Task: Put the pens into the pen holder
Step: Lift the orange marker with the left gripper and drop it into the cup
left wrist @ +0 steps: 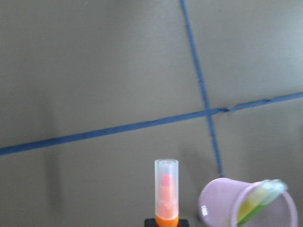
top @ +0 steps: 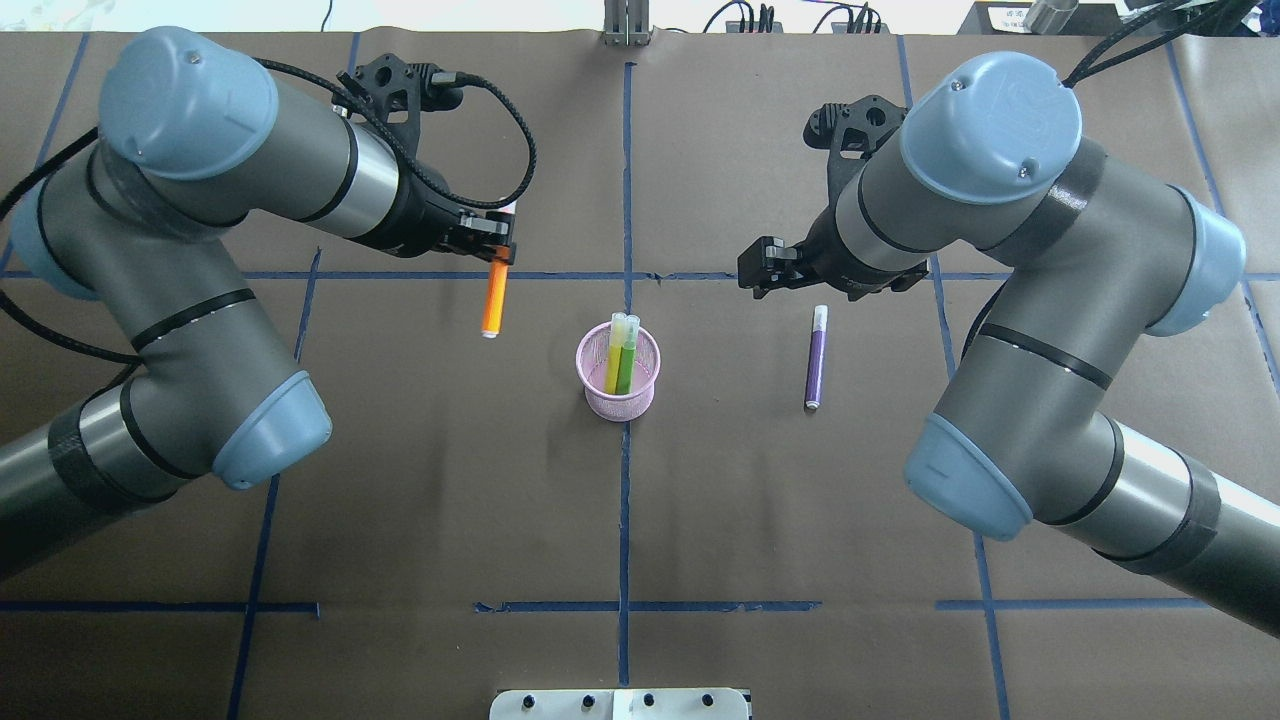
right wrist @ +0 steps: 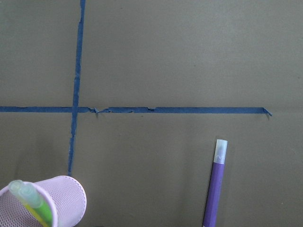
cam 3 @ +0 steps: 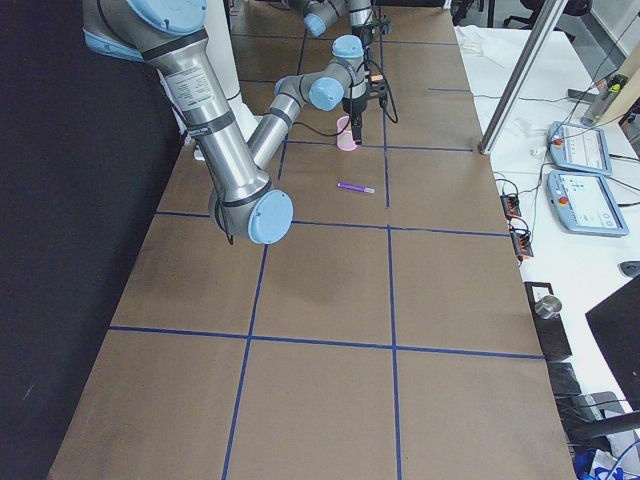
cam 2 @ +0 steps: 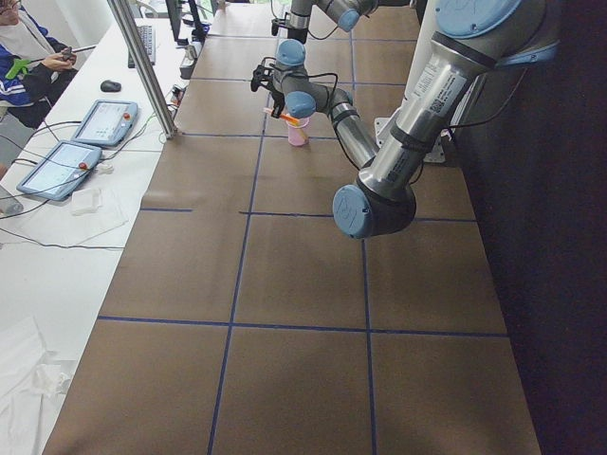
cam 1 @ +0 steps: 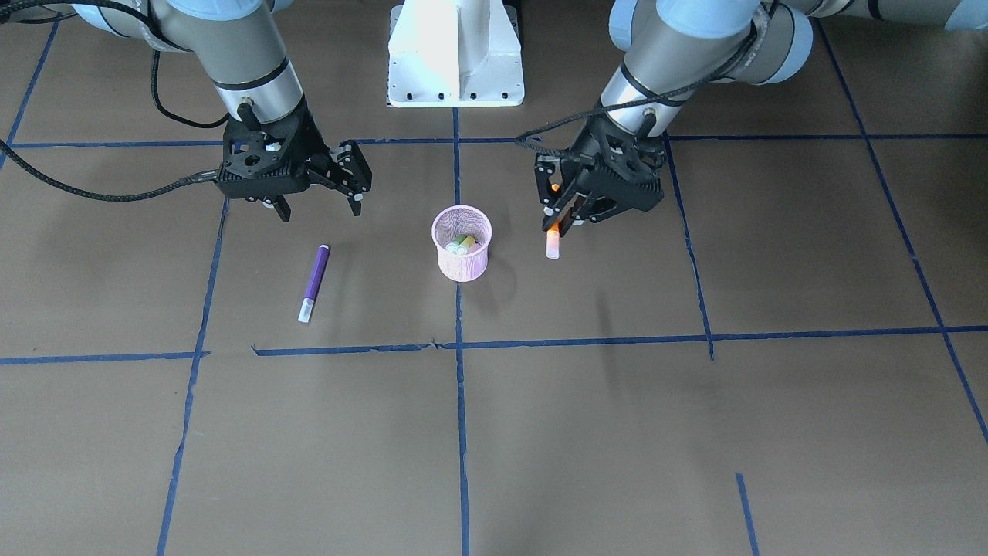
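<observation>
My left gripper is going to let go of the orange pen inside the pink mesh pen holder (cam 1: 469, 237) (left wrist: 265, 208), next to the yellow and green pens.
The pink mesh pen holder (cam 1: 461, 255) (top: 618, 398) stands at the table's middle with a yellow pen (top: 612, 362) and a green pen (top: 627, 358) leaning inside. My left gripper (cam 1: 561, 218) (top: 498, 257) is shut on an orange pen (cam 1: 553, 241) (top: 493, 302) (left wrist: 166, 189), cap toward the front, held about level beside the holder and apart from it. A purple pen (cam 1: 314, 283) (top: 816, 357) (right wrist: 214, 189) lies flat on the other side. My right gripper (cam 1: 318, 207) hovers open just behind that pen, nothing between its fingers.
The white robot base (cam 1: 455, 54) stands behind the holder. Blue tape lines (cam 1: 461, 401) grid the brown table. A side bench with tablets (cam 2: 57, 166) and a seated person (cam 2: 19, 43) lies past the table's left end.
</observation>
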`<state>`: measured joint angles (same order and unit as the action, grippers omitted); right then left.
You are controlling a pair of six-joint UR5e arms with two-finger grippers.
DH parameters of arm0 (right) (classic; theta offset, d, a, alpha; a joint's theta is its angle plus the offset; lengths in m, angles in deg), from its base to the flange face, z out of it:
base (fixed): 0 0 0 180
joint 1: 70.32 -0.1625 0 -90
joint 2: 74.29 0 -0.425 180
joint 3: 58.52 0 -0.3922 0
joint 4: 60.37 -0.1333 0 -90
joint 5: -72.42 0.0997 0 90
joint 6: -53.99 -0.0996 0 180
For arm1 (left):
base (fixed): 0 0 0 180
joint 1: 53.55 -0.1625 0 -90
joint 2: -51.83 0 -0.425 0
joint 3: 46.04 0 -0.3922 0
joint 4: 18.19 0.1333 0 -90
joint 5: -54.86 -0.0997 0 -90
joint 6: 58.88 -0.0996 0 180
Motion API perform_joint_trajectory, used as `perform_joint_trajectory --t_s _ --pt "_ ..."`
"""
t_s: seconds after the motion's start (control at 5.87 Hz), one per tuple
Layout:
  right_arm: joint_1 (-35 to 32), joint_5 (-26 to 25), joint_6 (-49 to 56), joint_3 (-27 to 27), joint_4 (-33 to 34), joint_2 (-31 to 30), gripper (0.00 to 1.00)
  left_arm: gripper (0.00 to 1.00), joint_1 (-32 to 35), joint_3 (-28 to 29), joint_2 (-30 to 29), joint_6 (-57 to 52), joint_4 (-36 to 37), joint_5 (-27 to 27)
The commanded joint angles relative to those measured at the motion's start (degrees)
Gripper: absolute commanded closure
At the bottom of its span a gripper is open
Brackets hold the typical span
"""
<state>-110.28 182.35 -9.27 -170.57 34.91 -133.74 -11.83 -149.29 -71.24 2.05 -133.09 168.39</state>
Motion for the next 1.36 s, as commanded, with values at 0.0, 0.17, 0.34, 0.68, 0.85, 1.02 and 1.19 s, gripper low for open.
perform_joint_trajectory --t_s 0.0,0.17,0.34,0.68,0.85,1.02,1.19 --pt "0.0 0.0 0.1 0.1 0.0 -0.1 0.0 1.0 -4.1 7.9 0.3 4.1 -21.8 -8.4" --pt "0.0 0.1 0.1 0.1 0.0 -0.8 0.0 1.0 -6.3 10.8 -0.1 4.4 -27.6 -12.7" --pt "-0.1 0.2 0.1 0.1 -0.1 -1.2 0.0 1.0 -6.9 11.3 0.0 4.5 -30.2 -13.2" --pt "-0.6 0.3 1.5 -0.6 -0.1 -2.5 0.0 1.0 -10.1 14.5 0.0 4.5 -34.8 -16.8" --pt "-0.6 0.2 1.5 -0.6 -0.1 -2.6 0.0 1.0 -10.3 15.5 -0.1 4.5 -35.3 -16.9" --pt "-0.5 0.2 1.4 -0.6 -0.1 -2.5 0.0 1.0 -10.8 16.6 0.0 4.5 -35.6 -17.0" --pt "-0.5 0.1 1.5 -0.6 -0.1 -2.5 0.0 1.0 -11.0 17.7 -0.2 4.5 -36.4 -17.5"
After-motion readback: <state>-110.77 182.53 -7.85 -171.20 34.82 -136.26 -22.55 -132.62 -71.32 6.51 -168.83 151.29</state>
